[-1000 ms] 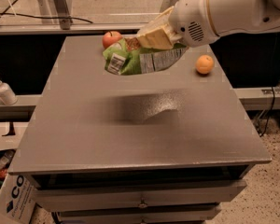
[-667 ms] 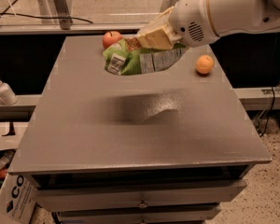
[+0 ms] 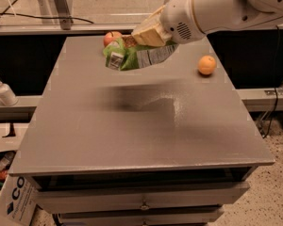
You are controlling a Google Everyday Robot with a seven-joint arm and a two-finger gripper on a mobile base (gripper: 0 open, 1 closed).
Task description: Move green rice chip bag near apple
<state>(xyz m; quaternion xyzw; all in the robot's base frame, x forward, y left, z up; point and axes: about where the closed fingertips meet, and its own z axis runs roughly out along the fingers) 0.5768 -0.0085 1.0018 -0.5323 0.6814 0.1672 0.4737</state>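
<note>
My gripper needs to let go of the green rice chip bag on the grey table's far part [image 3: 137,51], where it will lie close beside the red-orange apple.
The green rice chip bag [image 3: 132,56] hangs in the air above the far part of the grey table [image 3: 132,126], crumpled, with its silver back showing. My gripper [image 3: 148,36] is shut on the bag's upper edge, its tan fingers [image 3: 152,31] pinching it. The red-orange apple [image 3: 111,37] sits at the table's far edge, just behind and left of the bag, partly hidden by it. The bag's shadow lies on the table below.
A small orange fruit [image 3: 207,65] sits at the table's far right. A soap dispenser bottle [image 3: 3,91] stands on a ledge to the left. Drawers [image 3: 141,199] are under the table front. A cardboard box [image 3: 12,201] is on the floor at lower left.
The bag and gripper have moved slightly farther back and left, toward the apple.
</note>
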